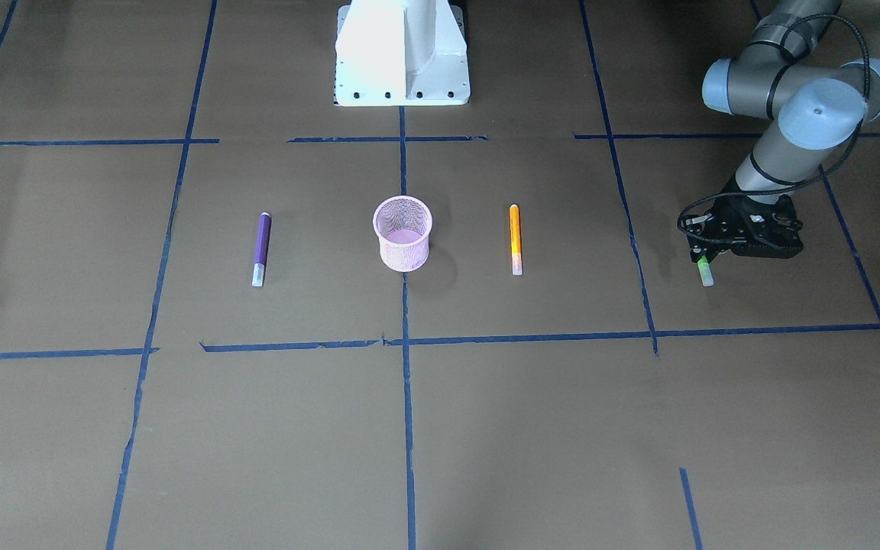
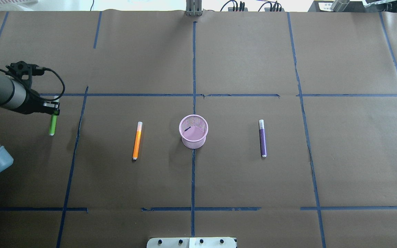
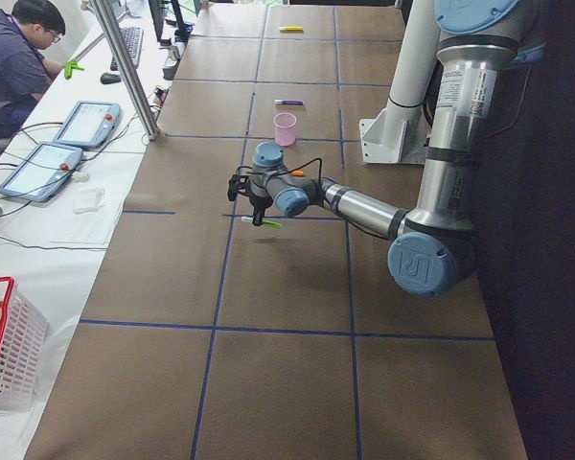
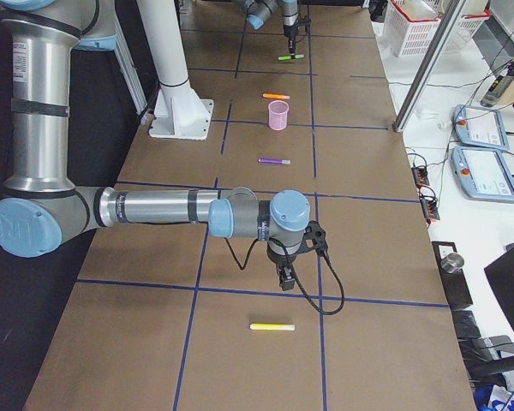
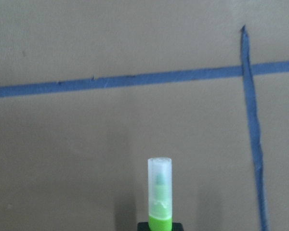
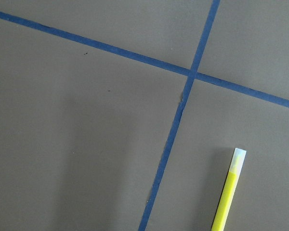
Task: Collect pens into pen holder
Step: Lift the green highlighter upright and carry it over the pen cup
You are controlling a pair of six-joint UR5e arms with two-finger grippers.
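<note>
Next, I should lift the green pen upright with my left gripper and carry it over the open top of the pink mesh pen holder (image 1: 399,221).
My left gripper (image 2: 52,112) is shut on the green pen (image 2: 51,126) and holds it level just above the table at the far left; the pen's pale cap shows at the bottom of the left wrist view (image 5: 160,192). The pink mesh pen holder (image 2: 193,141) stands upright at the table's centre and looks empty. The orange pen (image 2: 136,140) lies left of it, the purple pen (image 2: 262,138) right of it. The yellow pen (image 4: 271,326) lies beyond my right gripper (image 4: 285,279), which hovers near it; I cannot tell whether it is open. The yellow pen also shows in the right wrist view (image 6: 229,192).
Blue tape lines (image 2: 193,172) grid the brown paper table. The white robot base (image 1: 402,53) stands behind the pen holder. An operator (image 3: 19,57), tablets and a white basket (image 3: 5,355) are off the table's side.
</note>
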